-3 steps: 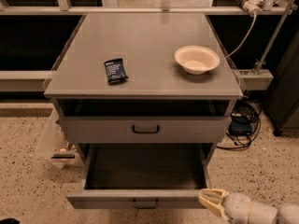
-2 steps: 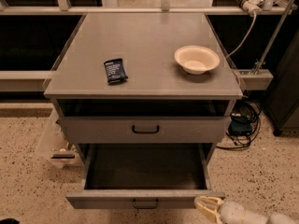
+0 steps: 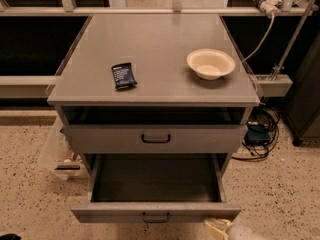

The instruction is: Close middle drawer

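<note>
My gripper is on the middle drawer, now pulled far out of the grey cabinet. Next, I let go of it with its front panel shut just beneath the top drawer (image 3: 156, 173).
The middle drawer (image 3: 155, 212) is pulled far out of the grey cabinet. Its dark grey inside (image 3: 155, 179) is bare, and its small black handle (image 3: 155, 217) sits at the centre of the low front panel. My gripper (image 3: 217, 228), cream coloured, is at the bottom edge of the camera view. It is just below the right end of the drawer's front panel, close to it. Most of the arm is out of view. The lowest drawer is hidden under the open one.
The taller top drawer (image 3: 155, 138) with the larger handle has a dark gap above it. A cream bowl (image 3: 210, 63) and a dark packet (image 3: 123, 76) lie on the cabinet top (image 3: 155, 39). Cables (image 3: 260, 134) lie at the right, a clear plastic bin (image 3: 56, 156) at the left.
My gripper has moved down and a little left along the right end of the drawer front, so less of it shows. The drawer has not moved.
</note>
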You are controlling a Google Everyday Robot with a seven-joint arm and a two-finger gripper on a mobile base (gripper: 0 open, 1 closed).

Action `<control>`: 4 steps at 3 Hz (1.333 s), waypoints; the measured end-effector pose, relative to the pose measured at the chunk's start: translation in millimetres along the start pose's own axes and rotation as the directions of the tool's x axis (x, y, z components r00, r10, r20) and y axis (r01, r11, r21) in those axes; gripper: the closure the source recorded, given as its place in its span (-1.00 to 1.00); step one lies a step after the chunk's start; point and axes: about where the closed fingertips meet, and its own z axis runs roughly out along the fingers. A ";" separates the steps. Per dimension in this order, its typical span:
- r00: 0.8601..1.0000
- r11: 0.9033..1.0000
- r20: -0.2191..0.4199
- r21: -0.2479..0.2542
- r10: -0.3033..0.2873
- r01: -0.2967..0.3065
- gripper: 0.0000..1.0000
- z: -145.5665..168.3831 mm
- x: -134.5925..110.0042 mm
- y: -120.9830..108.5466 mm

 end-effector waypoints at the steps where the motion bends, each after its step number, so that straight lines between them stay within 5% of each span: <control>1: 0.999 0.998 0.017 0.049 -0.033 0.032 1.00 10.8 -16.4 -21.4; 3: 0.987 0.986 0.053 0.084 -0.151 0.146 1.00 37.7 -76.1 -34.4; 4: 0.965 0.964 0.080 0.112 -0.251 0.241 1.00 65.6 -128.8 -42.7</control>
